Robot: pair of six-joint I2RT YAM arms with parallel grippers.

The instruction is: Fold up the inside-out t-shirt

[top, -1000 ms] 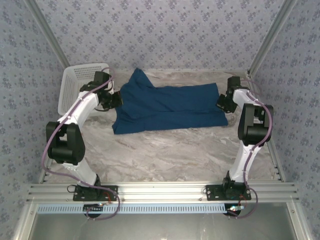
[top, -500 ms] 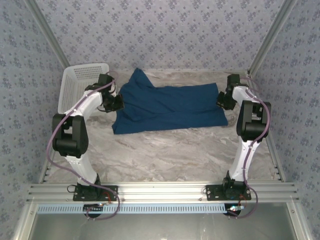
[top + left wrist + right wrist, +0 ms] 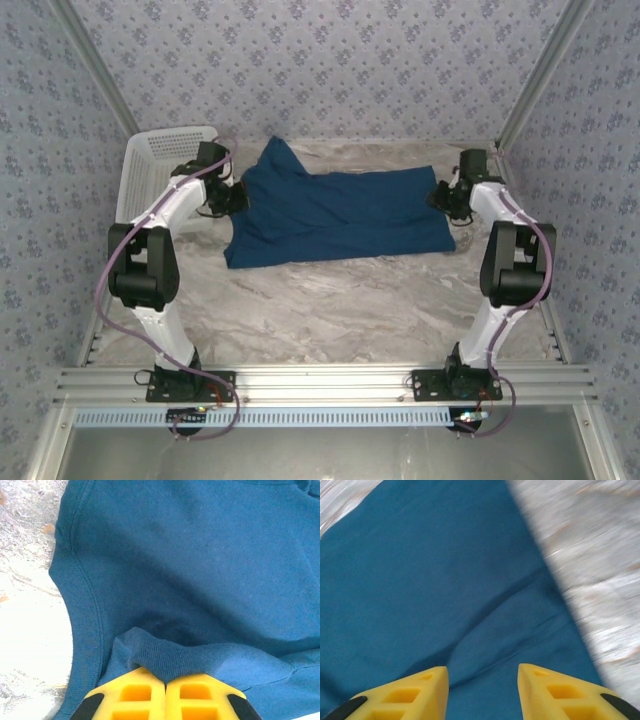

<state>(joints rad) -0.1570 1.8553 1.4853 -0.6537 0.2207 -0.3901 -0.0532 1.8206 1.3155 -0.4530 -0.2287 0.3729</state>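
Next, I release the ribbed hem fold with my left gripper on the t-shirt's near half, just inward from its basket-side edge (image 3: 265,229).
The dark navy t-shirt (image 3: 335,208) lies spread across the far half of the marble table, one sleeve pointing toward the back wall. My left gripper (image 3: 234,198) is at the shirt's left edge, shut on a ribbed hem fold (image 3: 170,655) that rises between its yellow fingers (image 3: 130,692). My right gripper (image 3: 444,196) hovers at the shirt's right edge, open, with blue cloth (image 3: 445,595) spread below its yellow fingertips (image 3: 415,692) and nothing pinched between them. No whitish label is visible.
A white lattice basket (image 3: 150,165) stands at the back left, just behind the left arm. Bare marble table (image 3: 340,310) stretches between the shirt and the arm bases. Patterned walls close in the back and sides.
The left gripper has shifted slightly toward the back at the shirt's left edge. The right gripper has moved back and a little inward over the right edge. The shirt looks unchanged.
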